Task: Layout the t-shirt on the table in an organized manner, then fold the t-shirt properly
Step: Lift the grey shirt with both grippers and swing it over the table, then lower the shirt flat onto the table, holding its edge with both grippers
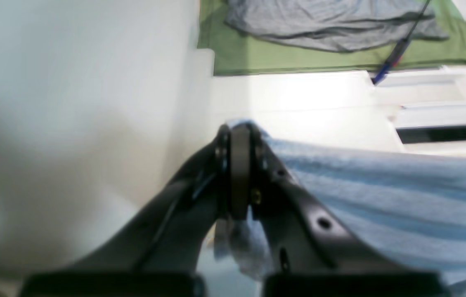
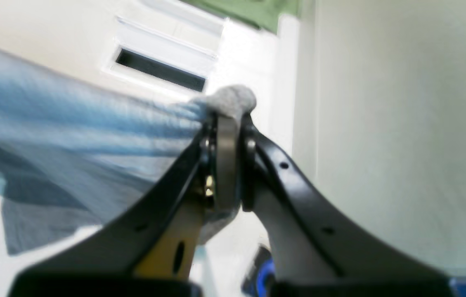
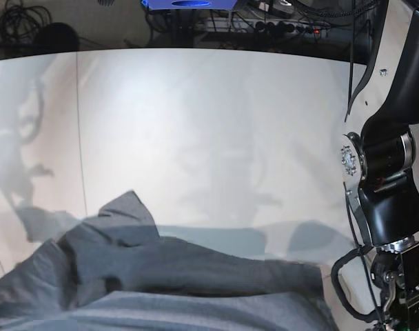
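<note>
Next, my left gripper drops the t-shirt's bunched edge on the open white table (image 3: 315,192) between the cloth and the cables.
The heather-grey t-shirt (image 1: 381,198) is stretched between both grippers, above the table. My left gripper (image 1: 239,132) is shut on one bunched edge, and the cloth runs off to the right of that view. My right gripper (image 2: 228,119) is shut on another bunched edge, and the t-shirt (image 2: 72,132) runs off to the left with a loose flap hanging below. In the base view the t-shirt (image 3: 182,276) fills the bottom of the frame over the white table (image 3: 209,124). The left arm (image 3: 385,186) stands at the right; the right arm is out of that view.
A thin dark seam (image 3: 78,138) crosses the table on the left. Cables and a power strip (image 3: 264,24) lie behind its far edge. Beyond the left gripper, another grey cloth (image 1: 327,24) lies on a green surface (image 1: 257,57), beside white furniture with a dark slot (image 1: 439,134).
</note>
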`<move>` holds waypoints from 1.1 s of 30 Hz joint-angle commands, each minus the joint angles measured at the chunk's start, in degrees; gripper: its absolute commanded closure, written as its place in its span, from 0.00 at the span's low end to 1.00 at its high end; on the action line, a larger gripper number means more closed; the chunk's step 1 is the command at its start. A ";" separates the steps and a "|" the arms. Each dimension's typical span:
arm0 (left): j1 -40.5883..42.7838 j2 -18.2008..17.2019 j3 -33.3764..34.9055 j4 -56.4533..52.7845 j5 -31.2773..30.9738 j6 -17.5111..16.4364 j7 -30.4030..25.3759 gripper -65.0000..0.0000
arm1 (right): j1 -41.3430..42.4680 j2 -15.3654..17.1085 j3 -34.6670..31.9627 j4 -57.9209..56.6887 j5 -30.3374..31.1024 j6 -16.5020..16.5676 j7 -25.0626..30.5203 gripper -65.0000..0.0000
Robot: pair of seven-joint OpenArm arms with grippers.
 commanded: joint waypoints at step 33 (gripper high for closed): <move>36.65 -1.87 0.59 17.77 -0.43 0.33 -2.77 1.00 | -34.59 -10.75 10.35 19.93 0.79 -0.38 -6.87 1.00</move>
